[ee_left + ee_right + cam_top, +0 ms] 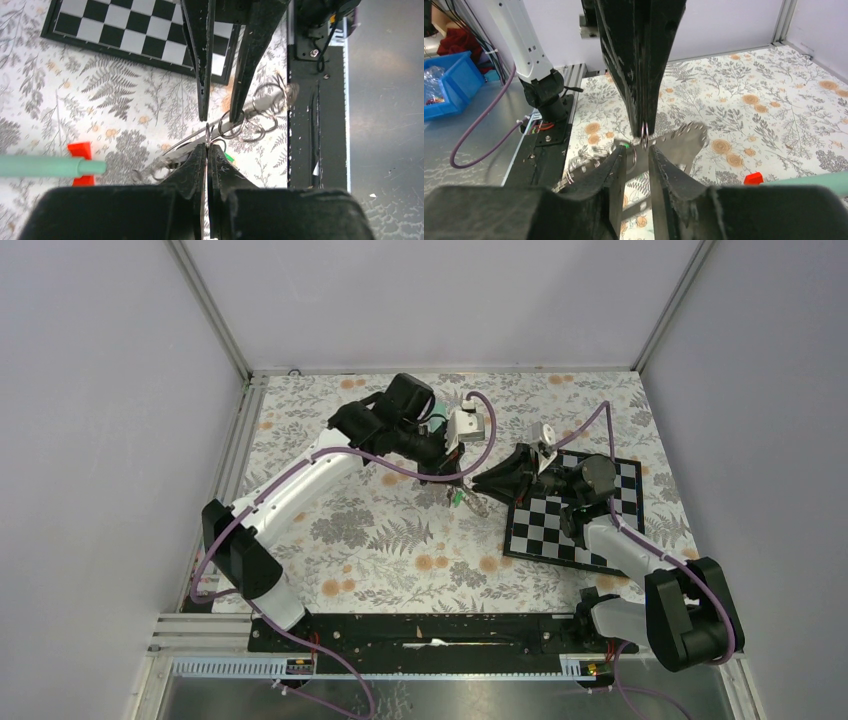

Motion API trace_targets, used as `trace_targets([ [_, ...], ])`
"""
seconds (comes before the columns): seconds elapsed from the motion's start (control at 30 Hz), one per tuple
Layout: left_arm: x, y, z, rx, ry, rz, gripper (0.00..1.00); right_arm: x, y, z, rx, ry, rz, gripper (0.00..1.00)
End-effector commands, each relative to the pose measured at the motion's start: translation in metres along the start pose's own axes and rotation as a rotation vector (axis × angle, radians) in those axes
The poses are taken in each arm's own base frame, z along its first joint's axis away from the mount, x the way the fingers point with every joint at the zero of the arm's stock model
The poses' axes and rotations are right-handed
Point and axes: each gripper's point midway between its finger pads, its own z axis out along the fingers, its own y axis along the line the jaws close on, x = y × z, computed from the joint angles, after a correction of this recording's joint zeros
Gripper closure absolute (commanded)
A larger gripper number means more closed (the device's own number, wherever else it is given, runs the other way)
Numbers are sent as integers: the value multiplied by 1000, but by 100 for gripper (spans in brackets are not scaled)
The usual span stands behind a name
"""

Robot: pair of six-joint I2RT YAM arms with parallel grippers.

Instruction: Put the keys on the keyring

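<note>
I should take that ring (pixel 208 131) above the green key, which my left gripper pinches, with my right gripper before my left gripper opens for the green key.
My left gripper (pixel 207 146) is shut on a thin metal ring (pixel 207 134) seen edge-on. From that ring hangs a bunch: a flat grey keyring strap (pixel 684 140), more metal rings (pixel 260 116) and a key with a green head (pixel 625 146). My right gripper (pixel 638 150) faces it, open, one finger on each side of a hanging ring (pixel 633 156) without pinching it. In the top view both grippers (pixel 452 480) (pixel 482 483) meet tip to tip over the floral table, with the green key (pixel 460 498) just below them. The plain key cannot be made out.
A chessboard (pixel 560 530) lies under the right arm. A teal stick (pixel 45 166) with a red base (pixel 80 150) lies on the floral table near the left gripper. The black base rail (pixel 305 125) runs along the near edge.
</note>
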Motion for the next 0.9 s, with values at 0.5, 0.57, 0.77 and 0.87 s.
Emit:
trace_targets([
  [0.5,-10,-3,-2,-182,191,112,100,2,7,1,-53,32,-76,55],
  [0.57,-11,-2,-1,-183,191,111,100,3,9,3,-63,33,-70,56],
  [0.77,-12,-3,6,-170,194,108,100,8,11,7,-76,41,-51,61],
  [0.87,-11,-4,8,-161,197,107,100,9,10,8,-77,42,-49,64],
])
